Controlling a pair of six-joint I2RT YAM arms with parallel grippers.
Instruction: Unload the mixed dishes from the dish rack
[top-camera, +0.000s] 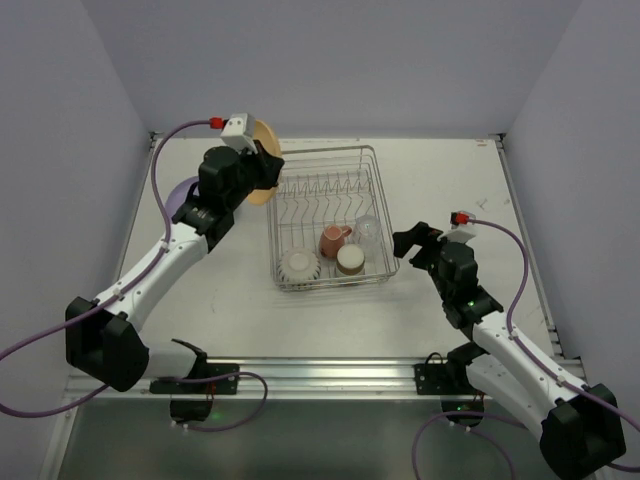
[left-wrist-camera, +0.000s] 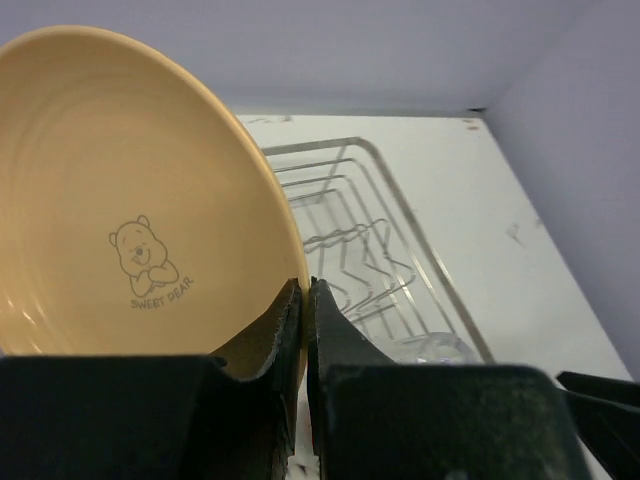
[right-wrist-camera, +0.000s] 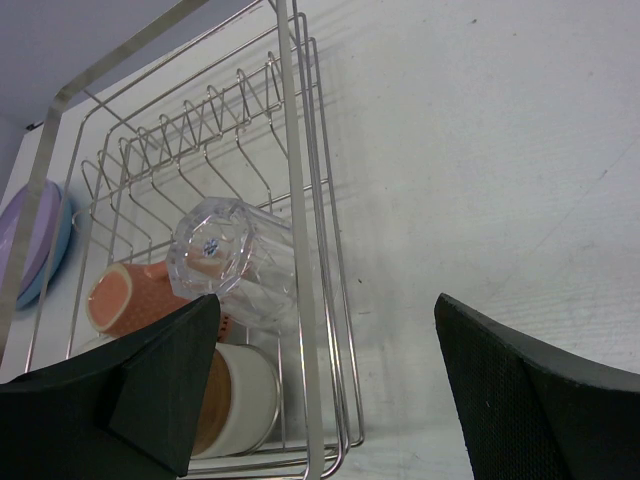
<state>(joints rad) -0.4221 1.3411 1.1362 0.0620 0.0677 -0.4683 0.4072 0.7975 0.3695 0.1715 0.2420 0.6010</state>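
Observation:
Next, I release the yellow-orange plate from my left gripper, flat on top of the purple plate (top-camera: 196, 203) beside the dish rack.
My left gripper (top-camera: 266, 168) is shut on the rim of the yellow-orange plate (top-camera: 265, 140) and holds it upright above the far left corner of the dish rack (top-camera: 325, 149). In the left wrist view the plate (left-wrist-camera: 120, 190), printed with a bear, is pinched between my fingers (left-wrist-camera: 285, 320). The rack holds a white ribbed bowl (top-camera: 299, 264), a pink mug (top-camera: 333, 240), a clear glass (top-camera: 366, 229) and a brown-and-cream cup (top-camera: 350, 260). My right gripper (top-camera: 415, 243) is open and empty just right of the rack, beside the glass (right-wrist-camera: 235, 262) and the cup (right-wrist-camera: 240, 400).
A purple plate (top-camera: 178, 196) lies on the table left of the rack, partly hidden by my left arm. In the right wrist view it rests on a blue plate (right-wrist-camera: 50, 270). The rack's plate-slot prongs (top-camera: 320, 190) stand empty. Walls close the table on three sides.

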